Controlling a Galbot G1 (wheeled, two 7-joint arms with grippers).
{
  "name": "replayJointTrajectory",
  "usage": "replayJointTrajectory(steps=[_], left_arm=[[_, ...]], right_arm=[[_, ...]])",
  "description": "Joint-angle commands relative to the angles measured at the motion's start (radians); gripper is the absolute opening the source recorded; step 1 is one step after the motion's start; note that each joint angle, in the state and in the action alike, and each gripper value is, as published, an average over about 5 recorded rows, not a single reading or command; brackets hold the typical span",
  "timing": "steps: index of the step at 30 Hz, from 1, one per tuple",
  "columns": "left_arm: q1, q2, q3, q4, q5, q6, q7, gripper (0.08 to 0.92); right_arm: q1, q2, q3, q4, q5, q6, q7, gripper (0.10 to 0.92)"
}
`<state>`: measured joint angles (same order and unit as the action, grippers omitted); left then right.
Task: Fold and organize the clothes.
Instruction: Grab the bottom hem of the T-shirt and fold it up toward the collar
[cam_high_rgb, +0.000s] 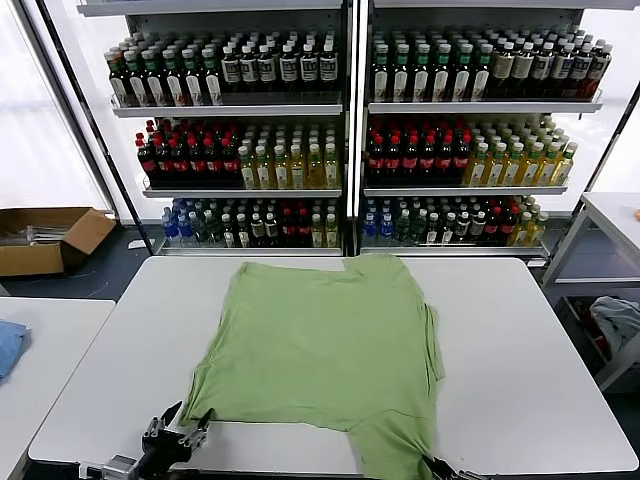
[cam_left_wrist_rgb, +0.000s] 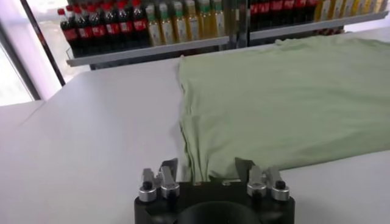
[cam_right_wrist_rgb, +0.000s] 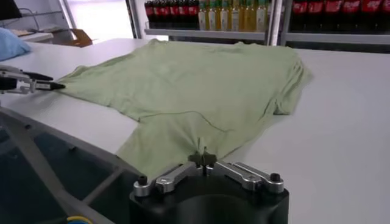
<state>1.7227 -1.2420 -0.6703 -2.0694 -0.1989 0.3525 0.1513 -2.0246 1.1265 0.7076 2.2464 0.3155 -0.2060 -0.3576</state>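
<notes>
I will lay the overhanging part down with my right gripper on the light green shirt (cam_high_rgb: 420, 352) (cam_right_wrist_rgb: 274, 97) beside its small side flap.
The light green shirt (cam_high_rgb: 320, 345) lies spread flat on the white table (cam_high_rgb: 520, 360); no logo shows. One part of it hangs over the near edge (cam_high_rgb: 395, 455). My left gripper (cam_high_rgb: 185, 430) is open at the near left corner of the shirt. In the left wrist view (cam_left_wrist_rgb: 207, 172) its fingers (cam_left_wrist_rgb: 169, 173) stand wide apart with the shirt's corner (cam_left_wrist_rgb: 201, 164) between them. My right gripper (cam_right_wrist_rgb: 203, 159) is shut on the cloth of the overhanging part (cam_right_wrist_rgb: 177, 137); it barely shows at the bottom edge of the head view (cam_high_rgb: 437, 466).
Shelves of bottles (cam_high_rgb: 350, 130) stand behind the table. A blue cloth (cam_high_rgb: 8, 345) lies on a side table at the left, beyond it a cardboard box (cam_high_rgb: 45, 238). A pale cloth (cam_high_rgb: 617, 322) lies low at the right beside another table (cam_high_rgb: 615, 215).
</notes>
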Motion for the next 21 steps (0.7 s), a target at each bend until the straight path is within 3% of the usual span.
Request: replayJointTrajectory(steps=[1,21], left_arm=[[-0.005,-0.004,0.016,0.020,0.021,0.000,-0.003,0.654],[0.029,-0.003,0.001,-0.030,0.008,-0.021,0.029,0.106]], right_arm=[[-0.004,0.000,0.006,0.001,0.004,0.002,0.000,0.106],[-0.015,0.003,0.006,0.001,0.007,0.009,-0.009,0.106]])
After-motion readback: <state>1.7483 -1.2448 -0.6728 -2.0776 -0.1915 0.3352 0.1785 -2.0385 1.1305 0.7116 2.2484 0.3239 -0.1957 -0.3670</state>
